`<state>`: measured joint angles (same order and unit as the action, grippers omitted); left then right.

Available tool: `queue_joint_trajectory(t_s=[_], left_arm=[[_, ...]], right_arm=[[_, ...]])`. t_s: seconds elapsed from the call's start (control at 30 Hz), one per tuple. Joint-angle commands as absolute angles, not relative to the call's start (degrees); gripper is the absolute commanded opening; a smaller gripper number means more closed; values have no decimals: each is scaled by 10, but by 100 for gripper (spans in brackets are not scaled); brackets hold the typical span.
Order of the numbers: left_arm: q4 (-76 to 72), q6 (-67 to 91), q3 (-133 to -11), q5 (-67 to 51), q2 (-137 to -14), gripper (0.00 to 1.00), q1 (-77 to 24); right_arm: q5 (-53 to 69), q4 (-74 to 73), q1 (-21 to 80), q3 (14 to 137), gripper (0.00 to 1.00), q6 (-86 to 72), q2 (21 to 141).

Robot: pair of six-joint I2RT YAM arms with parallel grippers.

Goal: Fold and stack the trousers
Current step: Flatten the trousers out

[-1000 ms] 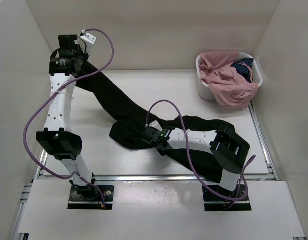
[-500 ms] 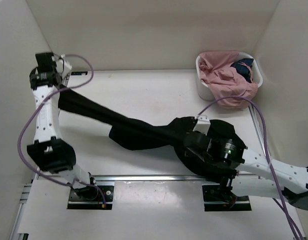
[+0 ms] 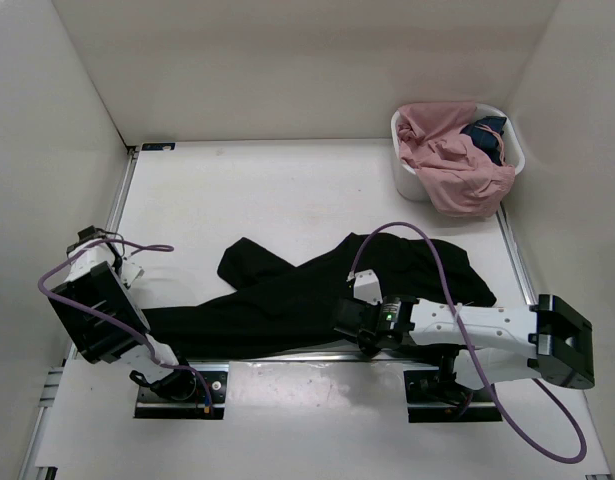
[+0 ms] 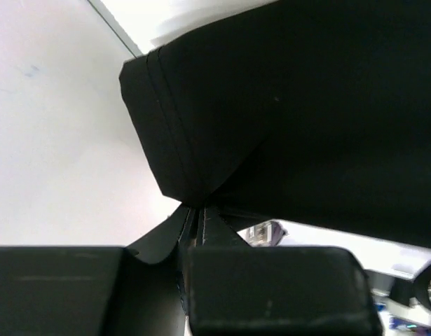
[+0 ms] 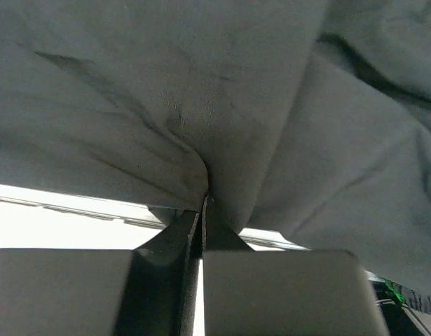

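The held trouser leg lies close along the front rail, so my left gripper should next move the hemmed end (image 4: 166, 126) farther outward over the table.
The black trousers (image 3: 307, 295) lie spread across the near half of the table, one leg stretched left along the front edge. My right gripper (image 3: 344, 333) is shut on a fold of the fabric (image 5: 201, 140) near the front rail; its jaws meet at the pinch (image 5: 204, 203). My left gripper (image 4: 195, 210) is shut on the hemmed end of a trouser leg (image 4: 166, 133). In the top view it is mostly hidden under the left arm (image 3: 92, 305) at the front left, where the leg end (image 3: 162, 320) reaches.
A white basket (image 3: 407, 186) stands at the back right, holding pink clothing (image 3: 452, 165) and a dark blue item (image 3: 484, 133). White walls close in the left, back and right. A metal rail (image 3: 287, 355) runs along the table's front edge.
My left arm swung from the back left corner to the front left, pulling the leg with it. My right gripper moved to the front rail with fabric. The trousers now lie lower and stretched out.
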<state>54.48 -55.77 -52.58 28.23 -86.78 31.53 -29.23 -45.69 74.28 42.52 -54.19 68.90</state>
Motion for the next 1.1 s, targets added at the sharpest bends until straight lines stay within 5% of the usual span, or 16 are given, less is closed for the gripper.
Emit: queue_joint_trajectory(t_s=[0.0, 0.33, 0.43, 0.47, 0.53, 0.87, 1.07], left_arm=[[503, -547, -541, 272, -875, 14, 358], [492, -554, -464, 267, -873, 16, 395], [492, -578, -424, 296, -853, 36, 415], [497, -585, -415, 306, -847, 50, 422], [497, -609, -409, 322, -833, 57, 445], [565, -563, -650, 194, -861, 68, 458], [558, -520, -618, 188, -942, 77, 421]], right_arm=[[-285, -439, 758, 423, 0, -550, 716], [-259, -425, 783, 439, 15, -538, 770], [-259, -438, 783, 439, 37, -533, 776], [-253, -443, 783, 439, 56, -533, 776], [-258, -468, 783, 445, 64, -538, 776], [-393, -505, 768, 486, 75, -568, 616], [-393, -499, 672, 458, 75, -601, 581]])
